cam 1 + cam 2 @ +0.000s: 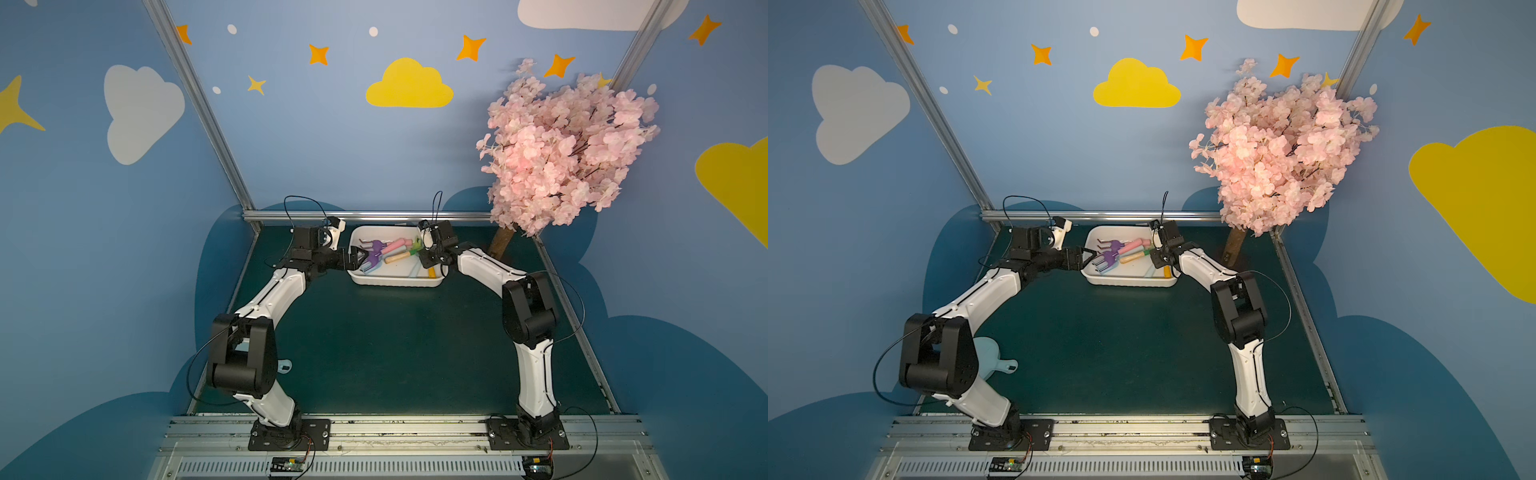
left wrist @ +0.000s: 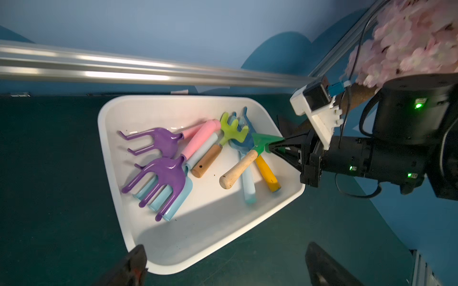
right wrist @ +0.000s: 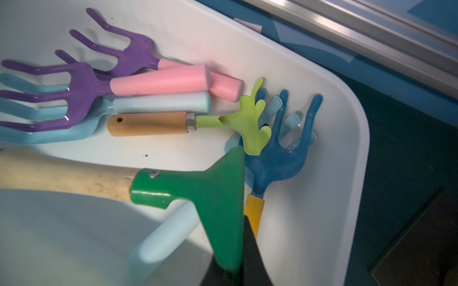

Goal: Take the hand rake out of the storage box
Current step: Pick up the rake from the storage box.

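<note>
I should next use my left gripper to grab the pale wooden handle's loose end (image 1: pixel 389 259) (image 2: pixel 230 180) on the dark green hand rake, because my right gripper is holding the head.
The white storage box (image 1: pixel 395 283) (image 1: pixel 1129 285) sits at the back of the green mat and holds several hand rakes. My right gripper (image 3: pixel 238 262) (image 2: pixel 271 146) is shut on the dark green head of a hand rake (image 3: pixel 218 188) (image 2: pixel 260 142). This rake's pale wooden handle (image 2: pixel 238 170) slants over a light blue handle inside the box. My left gripper (image 2: pixel 226 250) (image 1: pixel 362 257) hangs open over the box's left end, beside two purple rakes (image 2: pixel 163 170), with nothing between its fingers.
A lime rake (image 3: pixel 250 123), a dark blue rake with a yellow handle (image 3: pixel 280 158) and light blue rakes lie in the box too. A pink blossom tree (image 1: pixel 569 153) stands at the back right. An aluminium rail (image 1: pixel 374 216) runs behind the box. A pale blue object (image 1: pixel 994 357) lies by the left arm.
</note>
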